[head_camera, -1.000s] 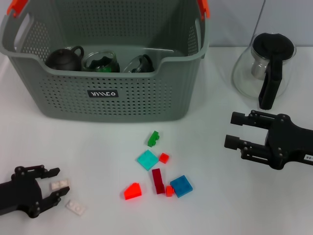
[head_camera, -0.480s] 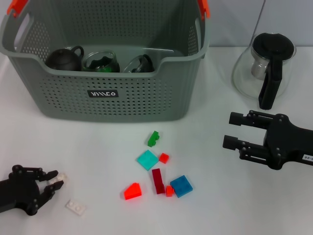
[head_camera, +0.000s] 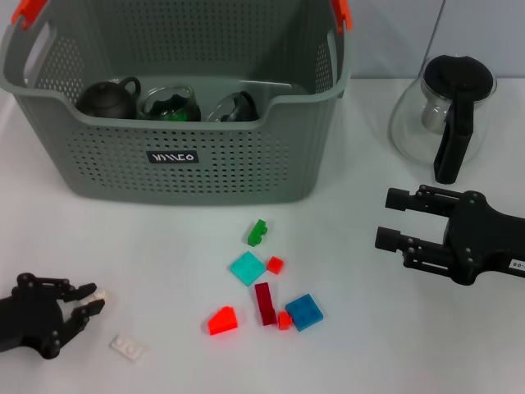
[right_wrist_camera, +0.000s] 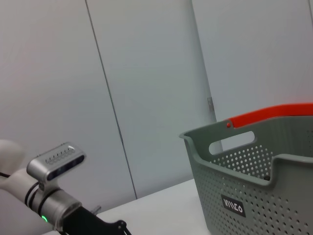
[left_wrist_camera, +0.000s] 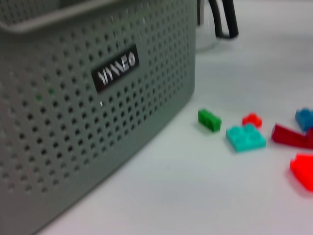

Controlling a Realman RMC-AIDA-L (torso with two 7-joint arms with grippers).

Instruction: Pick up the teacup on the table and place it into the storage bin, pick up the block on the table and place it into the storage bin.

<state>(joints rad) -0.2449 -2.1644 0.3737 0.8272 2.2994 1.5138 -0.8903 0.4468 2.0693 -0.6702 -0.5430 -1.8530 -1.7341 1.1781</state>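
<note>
My left gripper needs to release the white block inside the storage bin [head_camera: 170, 116], setting it down by the glass cup that is beside the dark teacup.
The grey storage bin [head_camera: 189, 168] stands at the back left, its black label [left_wrist_camera: 115, 74] close in the left wrist view. Inside it lie a dark teacup [head_camera: 107, 98] and two glass cups [head_camera: 168, 104]. No teacup shows on the table itself. My left gripper [head_camera: 92, 300] is low at the front left corner, shut on a small white block [head_camera: 98, 295]. Beside it lies another white block [head_camera: 127, 348]. My right gripper [head_camera: 390, 218] hovers open at the right, holding nothing.
Loose blocks lie in front of the bin: green [head_camera: 258, 232], cyan [head_camera: 247, 268], dark red [head_camera: 265, 302], blue [head_camera: 303, 312], orange-red [head_camera: 221, 320]. A glass pot with a black handle [head_camera: 447, 115] stands at the back right.
My left gripper's fingers have closed around the white block and drawn slightly to the left with it. The right gripper has barely moved.
</note>
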